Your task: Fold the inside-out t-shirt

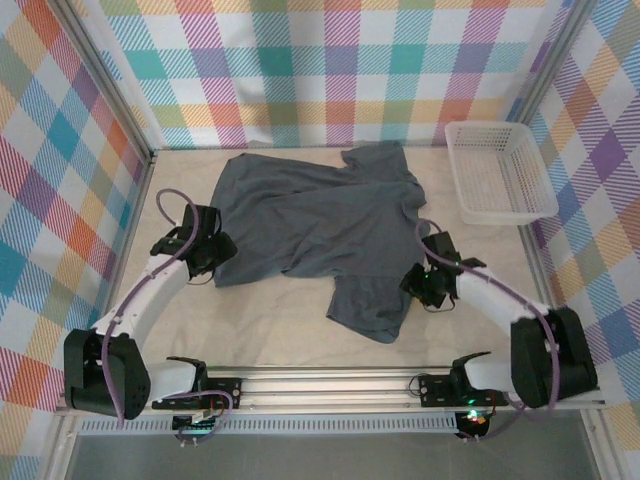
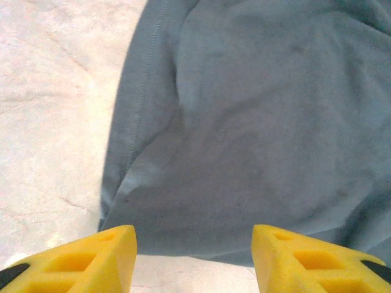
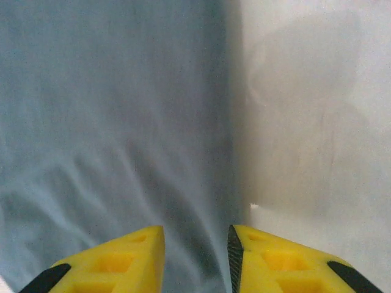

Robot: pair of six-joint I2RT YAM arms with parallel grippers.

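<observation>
The trailing sleeve slants inward and is wrinkled, so my right gripper should grab its edge nearer the cuff (image 1: 402,320) and pull it straight while my left gripper holds the hem.
The inside-out t-shirt (image 1: 320,225) lies spread and wrinkled on the beige table, one part trailing toward the near edge (image 1: 370,305). My left gripper (image 1: 213,256) sits at the shirt's near left corner. In the left wrist view it (image 2: 194,259) is part open, with the grey hem (image 2: 244,152) just beyond its yellow fingers (image 2: 98,256). My right gripper (image 1: 422,285) is at the right edge of the trailing part. In the right wrist view it (image 3: 197,262) is open by a narrower gap, and the shirt's edge (image 3: 122,122) runs between its fingers (image 3: 122,262).
A white plastic basket (image 1: 500,172) stands at the back right corner. Checked walls (image 1: 330,70) close in the table on three sides. Bare beige tabletop (image 1: 260,325) lies in front of the shirt, and a metal rail (image 1: 330,385) runs along the near edge.
</observation>
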